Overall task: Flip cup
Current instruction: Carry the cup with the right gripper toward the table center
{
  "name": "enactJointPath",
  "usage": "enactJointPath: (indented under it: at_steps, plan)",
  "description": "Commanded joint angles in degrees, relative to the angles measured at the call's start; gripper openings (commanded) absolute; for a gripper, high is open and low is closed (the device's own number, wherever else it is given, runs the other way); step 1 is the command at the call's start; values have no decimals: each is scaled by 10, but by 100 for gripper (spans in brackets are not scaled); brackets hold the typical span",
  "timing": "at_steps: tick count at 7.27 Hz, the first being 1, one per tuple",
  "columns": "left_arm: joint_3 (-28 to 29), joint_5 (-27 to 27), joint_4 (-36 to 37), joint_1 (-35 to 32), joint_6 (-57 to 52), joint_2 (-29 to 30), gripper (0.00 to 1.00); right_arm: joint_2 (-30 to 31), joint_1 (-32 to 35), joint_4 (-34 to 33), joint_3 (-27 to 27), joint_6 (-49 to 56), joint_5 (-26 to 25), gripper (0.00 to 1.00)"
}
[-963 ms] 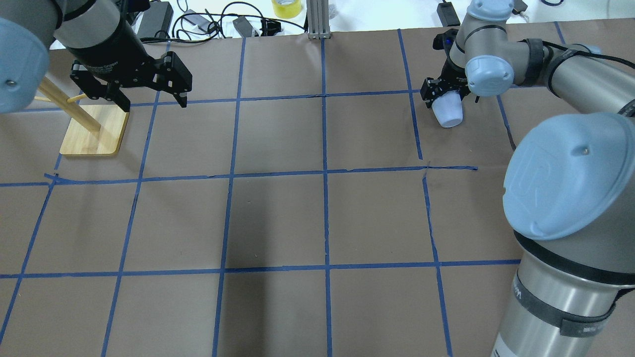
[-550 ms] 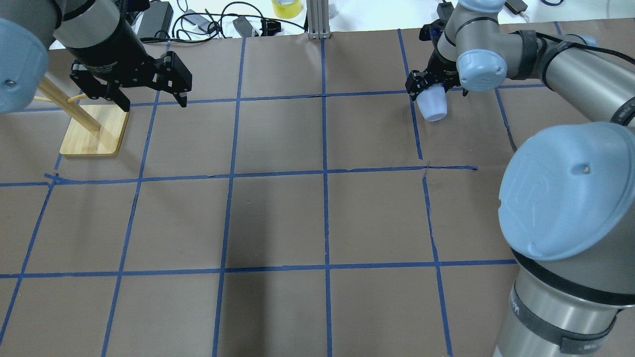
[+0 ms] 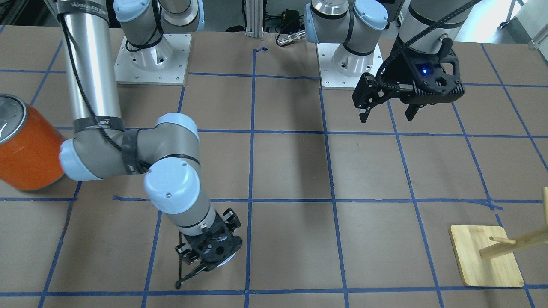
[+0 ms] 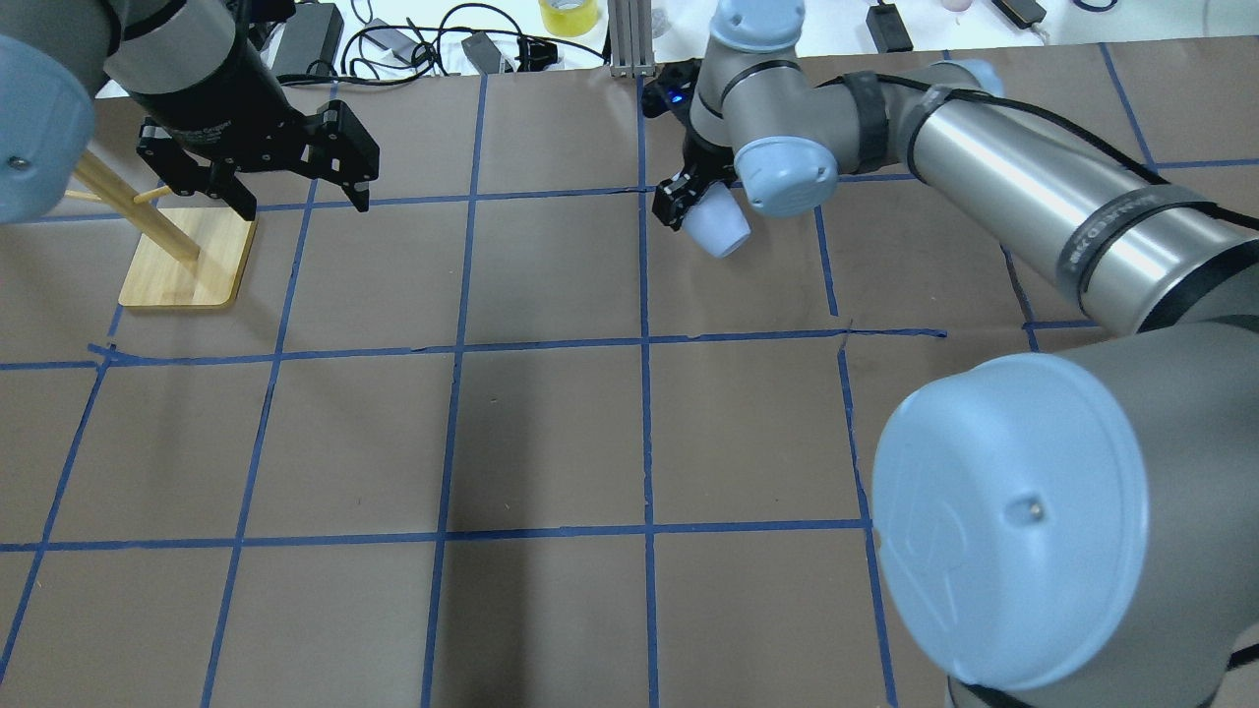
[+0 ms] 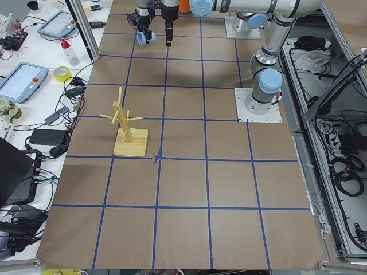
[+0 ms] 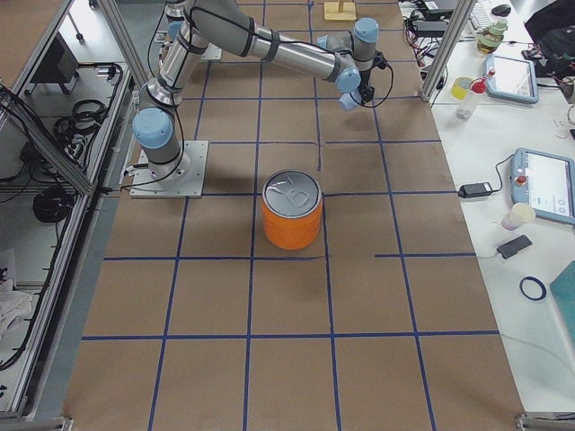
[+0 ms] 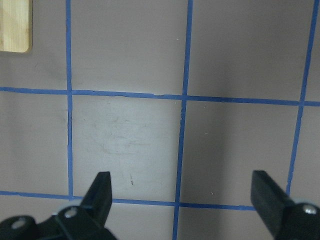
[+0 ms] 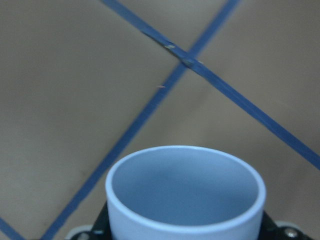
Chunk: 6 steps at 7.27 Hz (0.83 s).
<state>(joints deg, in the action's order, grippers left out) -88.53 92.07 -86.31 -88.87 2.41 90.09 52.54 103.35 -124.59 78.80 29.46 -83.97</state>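
Note:
My right gripper will let go of the cup. It will then rest beside the blue tape crossing (image 3: 270, 223) between the orange can and the peg rack.
The cup (image 4: 720, 232) is a small pale blue-white tumbler. My right gripper (image 4: 696, 208) is shut on it and holds it tilted above the far middle of the table. The right wrist view shows its rim and bluish inside (image 8: 185, 195) close up between the fingers. In the front-facing view the right gripper (image 3: 209, 252) hides most of the cup, and only a pale edge (image 3: 225, 262) shows. The cup also shows in the left view (image 5: 142, 38) and the right view (image 6: 346, 101). My left gripper (image 4: 305, 205) is open and empty above the far left, which the left wrist view (image 7: 182, 185) confirms.
A wooden peg rack (image 4: 187, 261) stands at the far left, beside my left gripper. A large orange can (image 3: 25, 149) with a silver top stands on the robot's right side. Cables (image 4: 443, 44) lie beyond the far table edge.
My right arm has swung left with the cup, from the far right to the far middle of the table. The left arm has not moved.

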Motion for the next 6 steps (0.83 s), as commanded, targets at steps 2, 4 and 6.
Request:
enactJointPath:
  at_steps: [2,4,6]
  plan:
    - [-1,0,0,0,0,0,100,-16,81,-45,3,234,-25,65]
    - [-1,-1,0,0,0,0,100,-31,94,-71,7,346,-25,65]
    - [-1,-1,0,0,0,-1,100,-33,119,-56,12,394,-69,67]
